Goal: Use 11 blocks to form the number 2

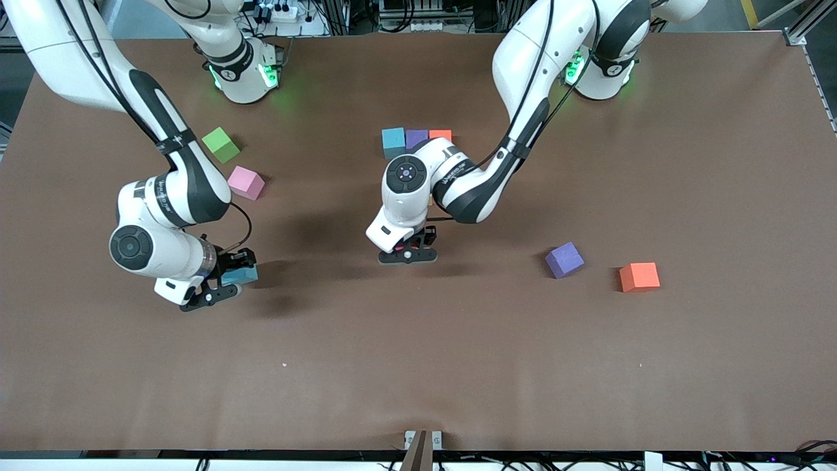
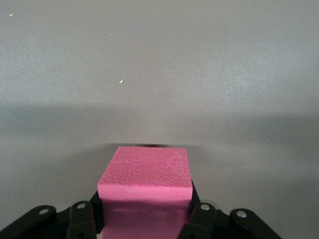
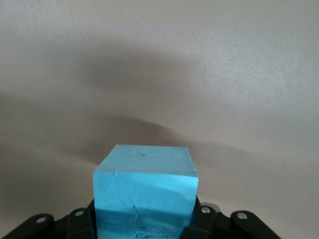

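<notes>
My left gripper has the deep pink block over the table's middle. It will let go of it on the bare table in line with the row's light blue block (image 1: pixel 397 243).
My left gripper (image 1: pixel 409 252) hangs over the middle of the table, shut on a deep pink block (image 2: pixel 147 174) that fills the space between its fingers. My right gripper (image 1: pixel 225 282) is toward the right arm's end, shut on a light blue block (image 1: pixel 240 275), which shows again in the right wrist view (image 3: pixel 144 179). A row of touching blocks lies near the arms' bases: light blue (image 1: pixel 393 140), purple (image 1: pixel 416 139) and orange (image 1: pixel 441 135), partly hidden by the left arm. Loose blocks are a pale pink one (image 1: pixel 246 182), a purple one (image 1: pixel 564 260) and an orange one (image 1: pixel 639 277).
A green cube (image 1: pixel 221 144) lies beside the pale pink block, toward the right arm's base. The brown table (image 1: pixel 458 366) stretches wide toward the front camera. Both wrist views show only bare table under the held blocks.
</notes>
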You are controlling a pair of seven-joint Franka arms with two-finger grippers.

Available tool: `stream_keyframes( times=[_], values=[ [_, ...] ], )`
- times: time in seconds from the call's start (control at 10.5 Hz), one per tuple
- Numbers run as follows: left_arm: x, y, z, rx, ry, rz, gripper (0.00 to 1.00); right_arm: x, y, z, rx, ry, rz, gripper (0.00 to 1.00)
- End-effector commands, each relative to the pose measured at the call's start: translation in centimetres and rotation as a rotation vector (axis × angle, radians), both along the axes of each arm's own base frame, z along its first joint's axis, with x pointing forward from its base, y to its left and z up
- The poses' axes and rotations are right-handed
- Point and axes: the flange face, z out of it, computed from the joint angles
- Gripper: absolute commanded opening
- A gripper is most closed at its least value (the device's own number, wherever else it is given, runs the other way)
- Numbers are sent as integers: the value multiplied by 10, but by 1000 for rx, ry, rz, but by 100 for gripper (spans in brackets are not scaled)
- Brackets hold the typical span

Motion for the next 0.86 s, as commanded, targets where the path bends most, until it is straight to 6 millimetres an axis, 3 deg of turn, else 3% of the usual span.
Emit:
stream_keyframes(
  times=[0.0, 0.76],
  values=[
    [-3, -11, 1, -18, 4, -13, 0, 0, 6, 4, 9, 7, -2, 29],
    [-15, -21, -13, -33, 16, -48, 0, 0, 9, 3, 9, 7, -1, 29]
  ],
)
